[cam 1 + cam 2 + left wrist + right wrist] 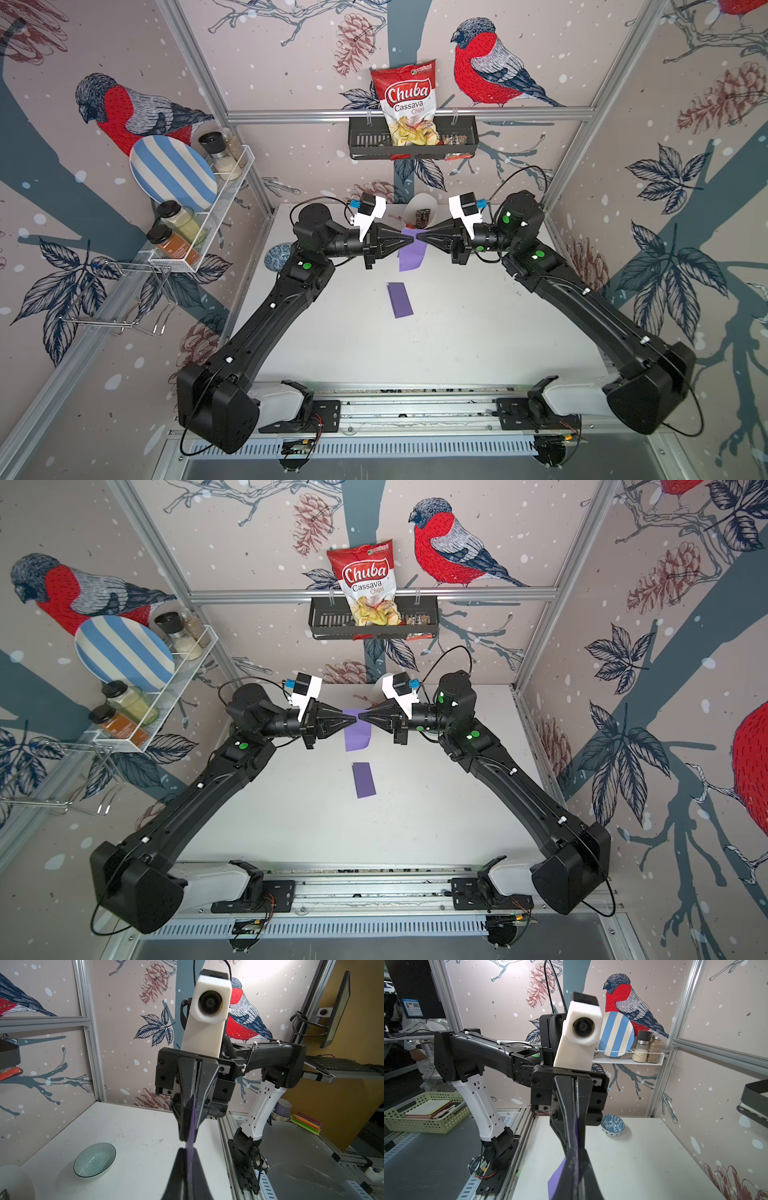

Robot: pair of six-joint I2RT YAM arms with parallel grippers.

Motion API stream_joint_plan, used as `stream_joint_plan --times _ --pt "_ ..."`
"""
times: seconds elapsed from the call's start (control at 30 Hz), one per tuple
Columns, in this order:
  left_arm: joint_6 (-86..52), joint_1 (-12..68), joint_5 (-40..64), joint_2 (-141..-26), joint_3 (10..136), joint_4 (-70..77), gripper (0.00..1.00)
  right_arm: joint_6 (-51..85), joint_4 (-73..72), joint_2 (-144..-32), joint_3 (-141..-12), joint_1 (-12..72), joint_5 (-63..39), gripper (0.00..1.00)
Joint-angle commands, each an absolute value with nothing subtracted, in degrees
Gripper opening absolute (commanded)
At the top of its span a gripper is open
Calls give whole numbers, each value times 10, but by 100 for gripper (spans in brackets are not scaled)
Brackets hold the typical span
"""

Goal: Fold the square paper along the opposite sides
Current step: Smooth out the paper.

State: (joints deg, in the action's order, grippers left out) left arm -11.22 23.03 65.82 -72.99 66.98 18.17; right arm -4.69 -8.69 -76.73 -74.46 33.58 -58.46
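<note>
The paper's lower part droops while my grippers meet at its upper edge, so next I open my right gripper and take the paper near its lower corner [367,744].
A purple square paper [412,254] hangs in the air above the white table [457,332], seen in both top views, bent so its lower part droops. My left gripper [410,240] and right gripper [419,237] meet tip to tip at the paper's upper edge, and both are shut on it. In the left wrist view the paper [192,1124] shows edge-on between my shut left gripper [188,1149] and the facing right one. The right wrist view has my right gripper [576,1152] pinching the paper [557,1176]. A second purple paper [400,300], folded into a narrow strip, lies flat on the table below.
A blue patterned bowl [278,255] sits at the table's left edge behind my left arm. A green bowl [94,1160] is on the right side. A white cup [422,212] with wrappers stands at the back. Wall racks hold a chips bag [409,104] and spice jars [178,232].
</note>
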Motion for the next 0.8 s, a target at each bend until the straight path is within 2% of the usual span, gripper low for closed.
stream_joint_plan --times 0.0,0.03,0.1,0.17,0.23,0.53,0.57,0.6,0.63,0.67,0.77 --pt "-104 229 658 -727 671 181 0 -53 -98 -758 -739 336 -582 0" --pt "-104 230 659 -727 671 181 0 -52 -101 -756 -735 335 -579 2" --pt "-106 230 660 -726 671 183 0 -53 -105 -753 -729 335 -578 22" --pt "-108 230 661 -725 671 185 0 -53 -108 -753 -724 335 -581 29" --pt "-108 230 661 -723 671 188 0 -49 -110 -756 -723 336 -585 30" --pt "-112 229 661 -721 672 192 0 -44 -111 -766 -724 338 -602 26" --pt "-112 229 660 -721 672 193 0 -44 -111 -766 -725 339 -604 22" --pt "-112 229 659 -720 673 193 0 -44 -110 -766 -725 339 -605 16" --pt "-112 229 658 -720 673 193 0 -43 -110 -765 -724 339 -606 5" --pt "-111 229 657 -719 673 193 0 -44 -110 -764 -722 339 -606 0" --pt "-102 229 651 -719 678 184 0 -47 -109 -761 -717 339 -613 0"
